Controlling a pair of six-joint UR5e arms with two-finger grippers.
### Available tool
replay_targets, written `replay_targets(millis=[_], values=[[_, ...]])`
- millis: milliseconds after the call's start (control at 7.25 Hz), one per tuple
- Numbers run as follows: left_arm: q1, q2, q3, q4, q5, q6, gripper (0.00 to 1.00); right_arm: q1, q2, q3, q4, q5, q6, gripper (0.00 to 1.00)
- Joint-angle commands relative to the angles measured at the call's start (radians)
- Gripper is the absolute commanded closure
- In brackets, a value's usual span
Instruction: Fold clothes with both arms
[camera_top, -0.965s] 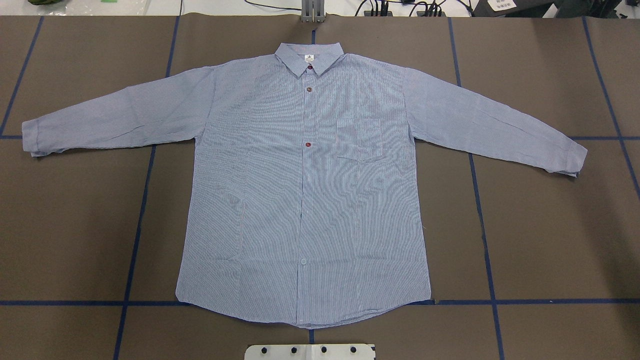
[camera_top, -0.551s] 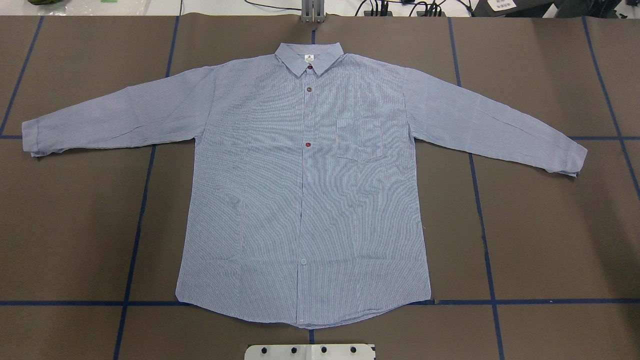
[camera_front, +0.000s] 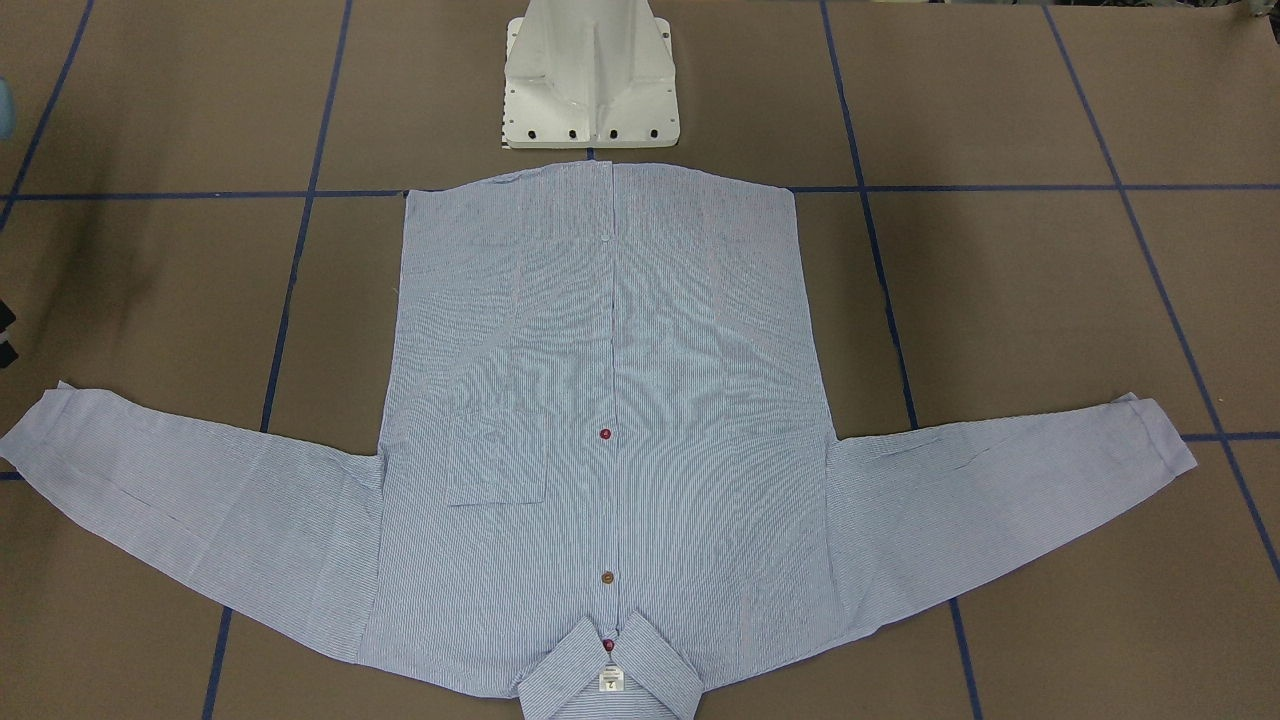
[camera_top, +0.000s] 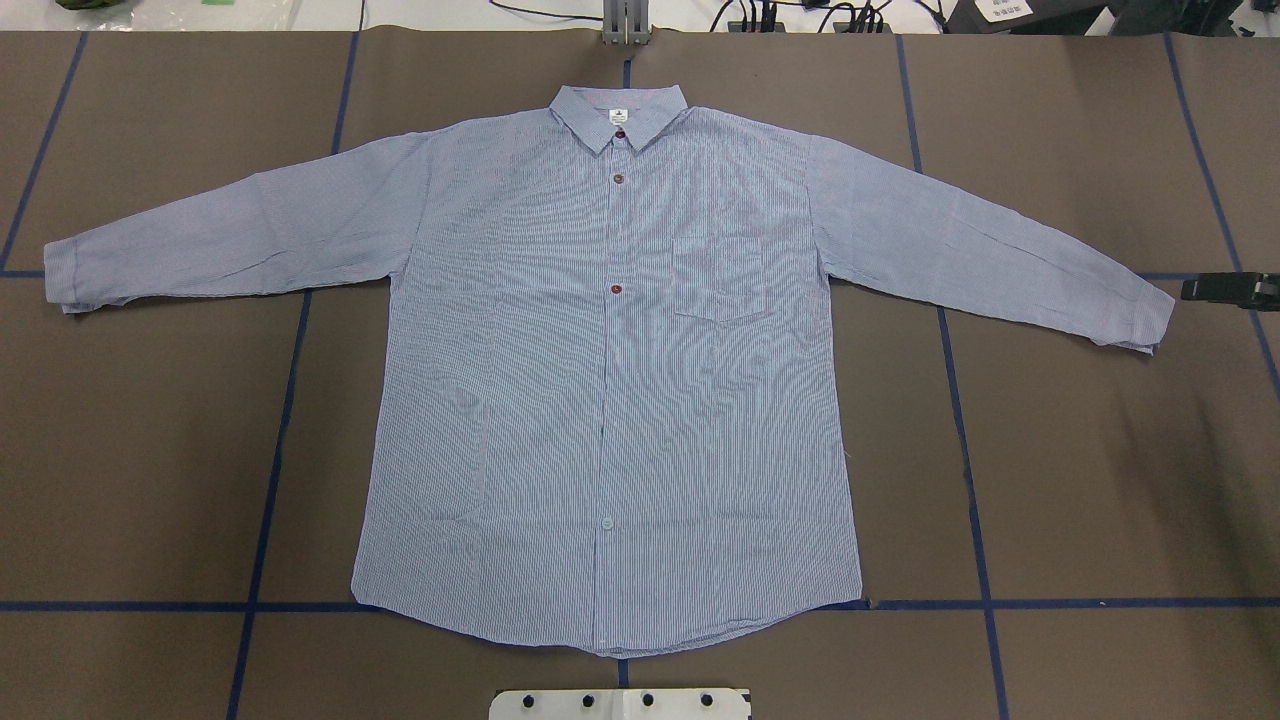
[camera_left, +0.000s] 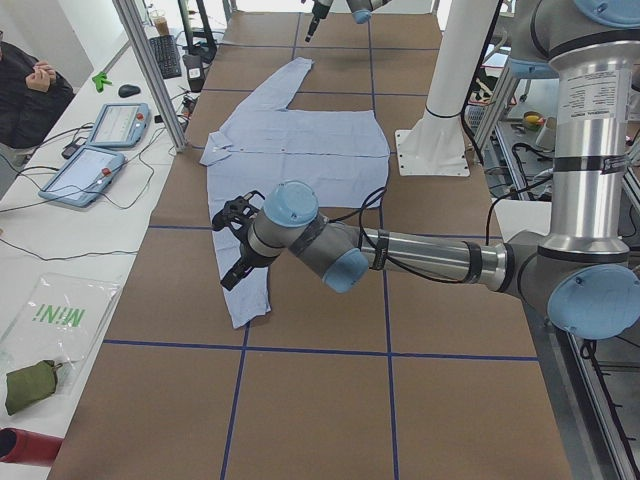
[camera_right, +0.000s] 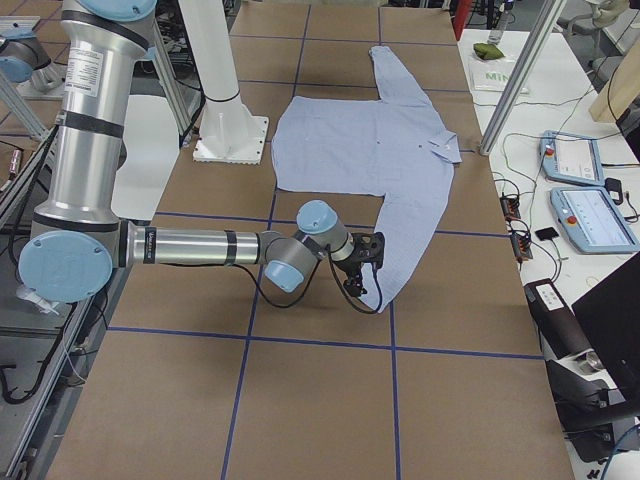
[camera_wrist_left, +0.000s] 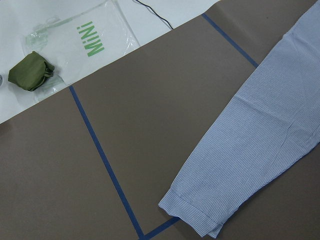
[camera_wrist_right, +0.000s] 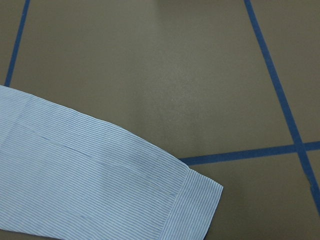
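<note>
My right gripper is to close next on the cuff's hem-side corner (camera_front: 50, 397), at the end of the striped shirt's sleeve that is nearest that gripper.
The striped shirt (camera_top: 610, 380) lies flat and face up on the brown table, buttoned, both sleeves spread out, collar at the far edge (camera_front: 608, 680). My right gripper (camera_top: 1215, 289) hovers just beyond the right sleeve's cuff (camera_top: 1140, 315); in the exterior right view (camera_right: 362, 265) its jaws look apart and empty. The right wrist view shows that cuff (camera_wrist_right: 192, 205) below. My left gripper (camera_left: 236, 240) shows only in the exterior left view, above the left sleeve; I cannot tell whether it is open. The left wrist view shows the left cuff (camera_wrist_left: 195, 212) from high up.
The white pedestal base (camera_front: 590, 85) stands at the shirt's hem. Blue tape lines (camera_top: 270, 480) cross the table. A side bench holds tablets (camera_left: 100, 150), a clear "MINI" bag (camera_wrist_left: 92, 42) and a green pouch (camera_wrist_left: 27, 75). A person (camera_left: 30, 90) sits there.
The right gripper has come into the overhead view at its right edge, beside the right cuff. The shirt has not moved.
</note>
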Motion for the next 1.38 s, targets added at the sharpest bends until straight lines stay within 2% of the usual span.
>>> replay_targets(millis=[0,138,414,965,1241], values=[[0.0,0.0,0.0,0.0,0.0,0.0,0.0,-0.072,0.001,-0.076,0.09,-0.088,0.086,0.03],[0.0,0.0,0.0,0.0,0.0,-0.001,0.0,-0.096,0.004,-0.109,0.156,-0.108,0.132,0.05],[0.0,0.0,0.002,0.0,0.0,0.0,0.0,-0.147,0.007,-0.12,0.169,-0.177,0.196,0.14],[0.0,0.002,0.002,0.0,0.0,0.002,0.0,-0.196,0.045,-0.184,0.19,-0.246,0.209,0.19],[0.0,0.002,0.002,0.0,0.0,0.002,0.0,-0.206,0.052,-0.192,0.192,-0.252,0.215,0.32]])
